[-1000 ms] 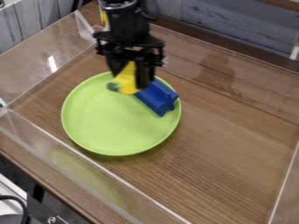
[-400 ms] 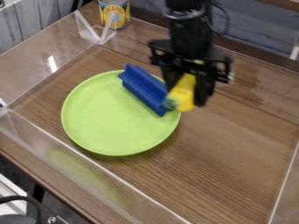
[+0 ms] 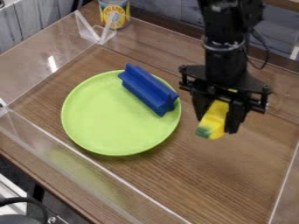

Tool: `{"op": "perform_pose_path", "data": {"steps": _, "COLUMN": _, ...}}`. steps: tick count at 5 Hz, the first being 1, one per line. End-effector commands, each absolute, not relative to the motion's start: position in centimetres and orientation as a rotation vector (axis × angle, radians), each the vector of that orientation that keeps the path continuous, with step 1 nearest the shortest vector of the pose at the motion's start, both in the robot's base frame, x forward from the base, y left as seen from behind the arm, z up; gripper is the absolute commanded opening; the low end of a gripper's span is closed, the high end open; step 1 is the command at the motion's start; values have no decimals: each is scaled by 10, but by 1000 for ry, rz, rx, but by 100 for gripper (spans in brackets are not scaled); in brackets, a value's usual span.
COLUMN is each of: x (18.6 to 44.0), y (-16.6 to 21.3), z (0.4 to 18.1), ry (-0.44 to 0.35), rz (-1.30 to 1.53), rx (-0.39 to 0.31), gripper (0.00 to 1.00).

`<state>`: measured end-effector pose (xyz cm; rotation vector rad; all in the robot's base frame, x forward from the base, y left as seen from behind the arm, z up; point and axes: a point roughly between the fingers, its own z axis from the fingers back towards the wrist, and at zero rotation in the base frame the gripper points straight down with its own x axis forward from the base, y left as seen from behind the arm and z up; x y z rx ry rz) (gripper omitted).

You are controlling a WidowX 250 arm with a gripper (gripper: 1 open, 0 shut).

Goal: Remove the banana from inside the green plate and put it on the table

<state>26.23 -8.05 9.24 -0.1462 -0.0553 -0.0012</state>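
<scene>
The banana, now held above the brown table, will be released on the bare brown table (image 3: 212,170) beside the green plate, frontward of the blue block.
The small yellow banana (image 3: 214,120) with its greenish tip hangs between the black fingers of my gripper (image 3: 219,118), which is shut on it and points straight down. It is held above the brown wood-grain table (image 3: 233,179), just right of the green plate (image 3: 100,118) and clear of its rim. The plate lies at centre left with only a blue ridged block on it.
The blue ridged block (image 3: 149,89) lies on the plate's right side, reaching its rim. Clear acrylic walls (image 3: 30,61) border the tabletop. A yellow can (image 3: 112,13) stands behind the back wall at the top. Bare wood stretches to the right and front of the plate.
My gripper has carried the banana rightward from above the plate, past the blue block, to a spot over the table beside the plate. The block and plate have stayed put.
</scene>
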Motion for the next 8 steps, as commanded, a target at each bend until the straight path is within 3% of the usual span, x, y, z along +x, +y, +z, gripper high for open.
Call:
{"op": "perform_pose_path", "data": {"steps": 1, "x": 269, "y": -79, "z": 85, "ry": -80, "rz": 10, "rx": -148, "gripper": 0}}
{"op": "perform_pose_path", "data": {"steps": 3, "x": 247, "y": -89, "z": 53, "ry": -69, "rz": 17, "rx": -139, "gripper": 0}}
{"op": "perform_pose_path", "data": {"steps": 4, "x": 246, "y": -95, "z": 48, "ry": -72, "rz": -39, "rx": -138, "gripper": 0}}
{"op": "perform_pose_path", "data": {"steps": 5, "x": 244, "y": -98, "z": 47, "ry": -73, "rz": -93, "rx": -132, "gripper": 100}}
{"op": "perform_pose_path", "data": {"steps": 8, "x": 244, "y": -102, "z": 43, "ry": -79, "rz": -38, "rx": -118, "gripper": 100}}
